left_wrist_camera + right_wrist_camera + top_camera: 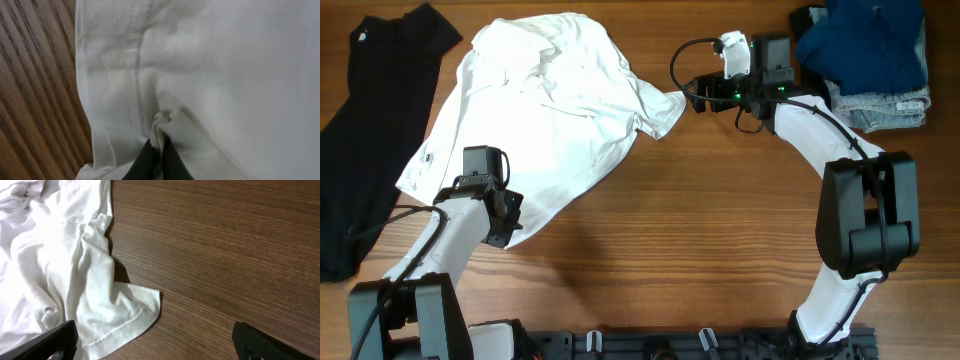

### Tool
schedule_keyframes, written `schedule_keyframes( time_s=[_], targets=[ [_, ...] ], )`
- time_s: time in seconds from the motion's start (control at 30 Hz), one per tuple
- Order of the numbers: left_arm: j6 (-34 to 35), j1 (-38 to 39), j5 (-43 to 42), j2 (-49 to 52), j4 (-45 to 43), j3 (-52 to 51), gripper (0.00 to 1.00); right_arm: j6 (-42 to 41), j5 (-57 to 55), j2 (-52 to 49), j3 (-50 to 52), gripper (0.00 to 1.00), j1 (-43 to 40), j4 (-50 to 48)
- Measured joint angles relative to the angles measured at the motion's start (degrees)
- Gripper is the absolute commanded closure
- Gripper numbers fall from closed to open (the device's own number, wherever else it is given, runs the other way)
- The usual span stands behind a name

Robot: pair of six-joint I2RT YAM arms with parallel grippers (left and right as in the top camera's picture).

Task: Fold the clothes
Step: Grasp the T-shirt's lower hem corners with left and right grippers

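My left gripper pinches a fold inside the white T-shirt's edge; it should open and regrip nearer its lower corner (516, 243) before lifting.
The white T-shirt (555, 110) lies crumpled across the left-centre of the wooden table, no lettering showing. My left gripper (502, 222) is at the shirt's lower hem, and in the left wrist view its black fingers (157, 155) are shut on a pinched fold of the white fabric (200, 75). My right gripper (692, 92) is open, just right of the shirt's sleeve tip (670, 105). In the right wrist view its fingers (155, 340) straddle bare wood, with the sleeve corner (120, 310) beside the left finger, not gripped.
A long black garment (365, 130) lies along the table's left edge. Folded navy-blue (865, 45) and pale denim pieces (885, 105) sit stacked at the back right, behind the right arm. Bare wood (720, 230) spans the table's front and middle.
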State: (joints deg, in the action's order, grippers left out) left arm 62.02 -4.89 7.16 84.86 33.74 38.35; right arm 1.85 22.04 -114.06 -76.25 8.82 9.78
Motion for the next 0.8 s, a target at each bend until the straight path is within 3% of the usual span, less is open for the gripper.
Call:
schedule_keyframes(
  time_s=[0.13, 0.27, 0.5, 0.67, 0.8],
  targets=[
    [0.0, 0.0, 0.0, 0.0, 0.0, 0.0, 0.89, 0.0, 0.0, 0.0, 0.0, 0.01, 0.0, 0.0],
    [-0.2, 0.0, -0.1, 0.0, 0.1, 0.0, 0.69, 0.0, 0.0, 0.0, 0.0, 0.00, 0.0, 0.0],
    [-0.3, 0.0, -0.2, 0.0, 0.1, 0.0, 0.81, 0.0, 0.0, 0.0, 0.0, 0.01, 0.0, 0.0],
    [-2.3, 0.0, -1.1, 0.0, 0.4, 0.1, 0.71, 0.9, 0.0, 0.0, 0.0, 0.00, 0.0, 0.0],
    [-5.5, 0.0, -3.1, 0.0, 4.8, 2.3, 0.70, 1.3, 0.0, 0.0, 0.0, 0.00, 0.0, 0.0]
  ],
)
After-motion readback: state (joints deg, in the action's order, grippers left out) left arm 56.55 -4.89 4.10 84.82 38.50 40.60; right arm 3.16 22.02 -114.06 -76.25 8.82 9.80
